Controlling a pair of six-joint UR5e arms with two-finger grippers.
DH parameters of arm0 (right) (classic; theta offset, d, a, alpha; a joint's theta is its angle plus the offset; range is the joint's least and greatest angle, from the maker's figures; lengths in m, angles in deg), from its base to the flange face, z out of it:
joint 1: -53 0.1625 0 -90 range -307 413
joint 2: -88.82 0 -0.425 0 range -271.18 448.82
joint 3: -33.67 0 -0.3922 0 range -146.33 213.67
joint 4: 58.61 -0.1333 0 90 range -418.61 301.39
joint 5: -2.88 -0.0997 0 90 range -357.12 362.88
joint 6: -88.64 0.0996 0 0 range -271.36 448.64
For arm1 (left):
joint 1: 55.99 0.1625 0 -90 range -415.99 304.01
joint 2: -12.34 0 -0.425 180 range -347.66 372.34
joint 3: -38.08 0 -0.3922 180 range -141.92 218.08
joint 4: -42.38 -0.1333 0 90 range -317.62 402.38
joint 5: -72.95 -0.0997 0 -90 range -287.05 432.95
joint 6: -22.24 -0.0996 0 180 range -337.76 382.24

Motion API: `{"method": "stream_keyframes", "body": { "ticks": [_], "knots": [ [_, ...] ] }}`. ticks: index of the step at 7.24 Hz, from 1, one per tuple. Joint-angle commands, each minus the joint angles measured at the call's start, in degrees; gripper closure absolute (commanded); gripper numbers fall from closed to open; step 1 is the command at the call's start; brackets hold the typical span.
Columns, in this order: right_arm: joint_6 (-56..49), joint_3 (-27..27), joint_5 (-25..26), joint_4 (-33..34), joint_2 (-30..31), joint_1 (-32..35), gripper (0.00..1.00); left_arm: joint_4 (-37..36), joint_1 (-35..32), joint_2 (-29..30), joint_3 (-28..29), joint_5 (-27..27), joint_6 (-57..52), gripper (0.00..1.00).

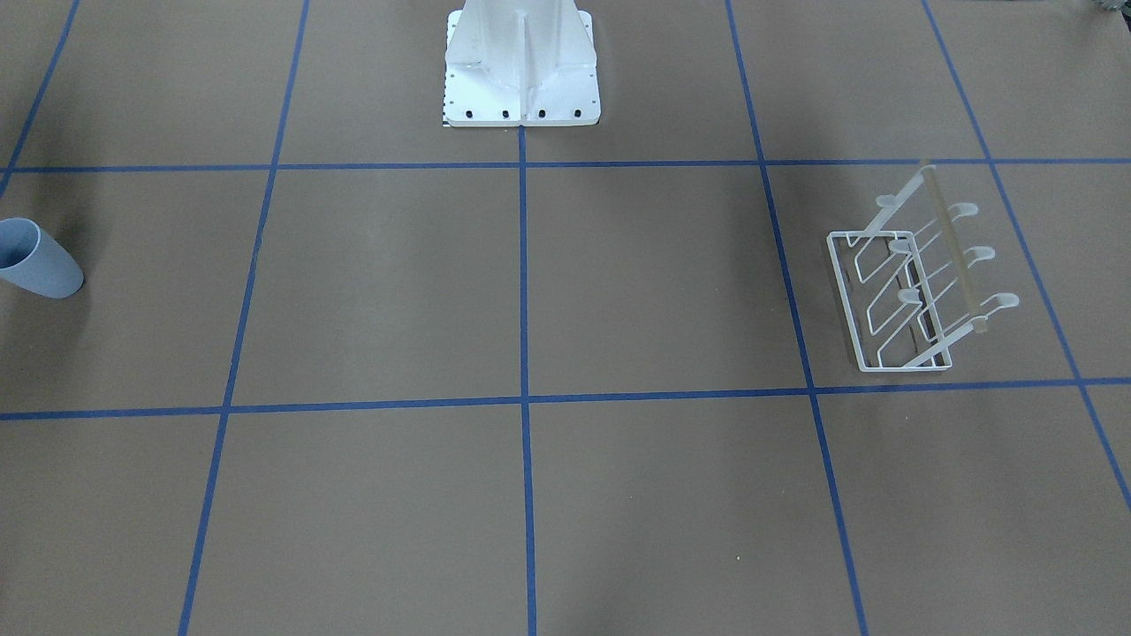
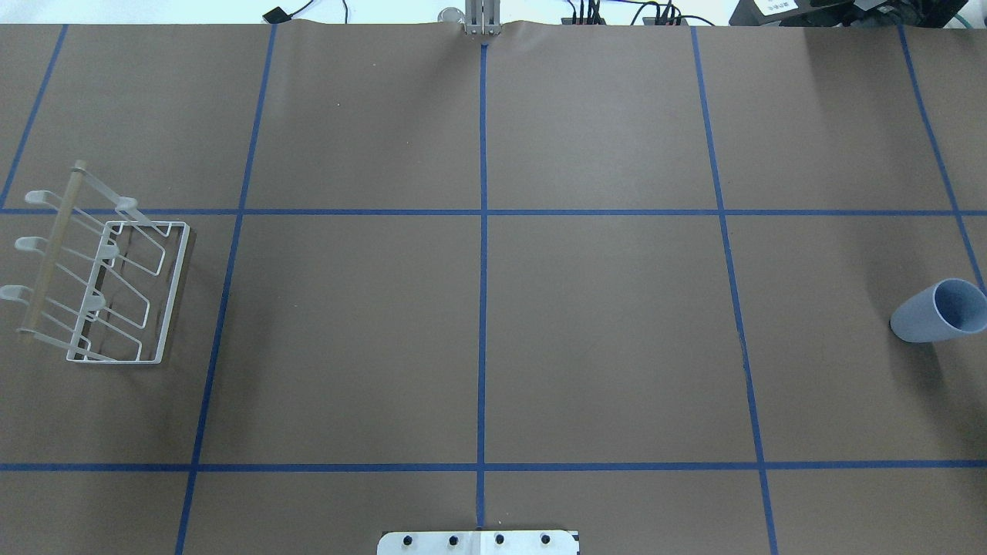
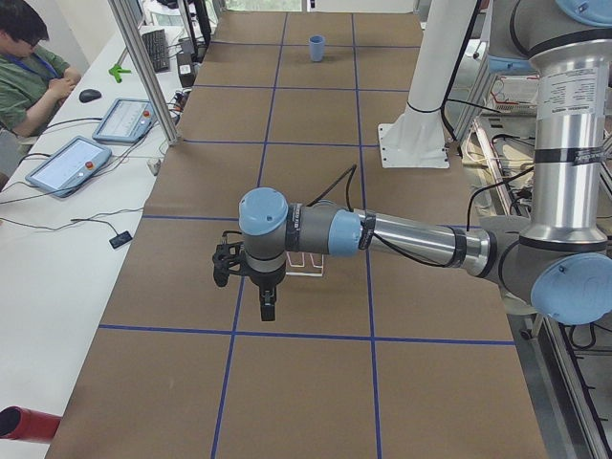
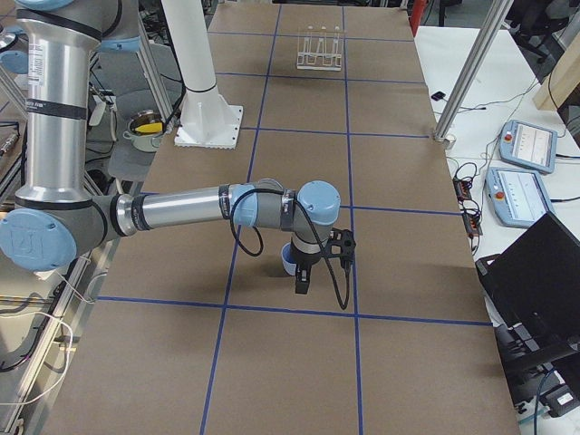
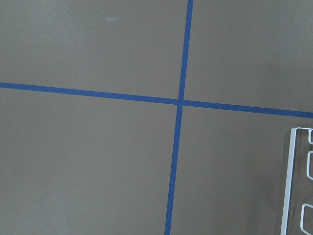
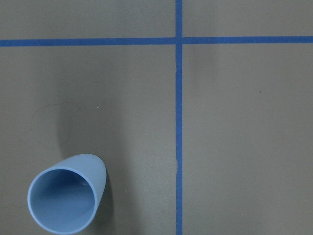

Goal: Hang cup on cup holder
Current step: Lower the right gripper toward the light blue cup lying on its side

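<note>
Next, my right gripper grips the pale blue cup's rim (image 1: pixel 3 223) (image 6: pixel 94 205), with one finger inside the cup's opening and the other outside.
The pale blue cup (image 2: pixel 937 312) stands upright, mouth up, at the table's far right in the overhead view; it also shows in the front view (image 1: pixel 40 261) and the right wrist view (image 6: pixel 66 198). The white wire cup holder (image 2: pixel 100 285) with its wooden rod stands at the far left, also in the front view (image 1: pixel 910 291); its edge shows in the left wrist view (image 5: pixel 296 181). My left gripper (image 3: pixel 268 308) hangs above the table near the holder. My right gripper (image 4: pixel 302 285) hangs beside the cup (image 4: pixel 288 260). I cannot tell if either is open or shut.
The white robot base plate (image 2: pixel 478 542) sits at the table's near middle edge. Blue tape lines (image 2: pixel 483 231) divide the brown table into squares. A seated operator (image 3: pixel 29 67) and tablets (image 3: pixel 67 163) are beside the table; a laptop (image 4: pixel 535 272) is on the same side.
</note>
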Motion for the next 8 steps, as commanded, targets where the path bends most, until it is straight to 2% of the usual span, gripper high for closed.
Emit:
{"method": "stream_keyframes", "body": {
  "ticks": [1, 5, 6, 7, 8],
  "knots": [
    [-0.1, -0.2, -0.6, -0.2, 0.0, 0.2, 0.0, 0.0, 0.0, -0.1, -0.1, 0.2, 0.1, 0.02],
    [0.3, -0.7, -0.3, -0.4, -1.0, 0.9, 0.0, -0.6, 0.0, -0.6, -1.3, 0.1, 0.6, 0.02],
    [0.8, -2.5, -0.1, -1.0, -2.2, 0.9, 0.0, 0.0, 0.0, -0.6, -2.6, 0.5, 0.6, 0.02],
    [0.8, -2.3, 0.3, -3.7, -2.8, 0.8, 0.0, 0.6, 0.2, -2.2, -4.3, 0.5, 0.2, 0.02],
    [0.5, -1.5, -0.7, -5.3, -0.9, 0.9, 0.0, 1.6, 0.1, -2.7, -4.6, 0.6, 0.8, 0.02]
  ]
}}
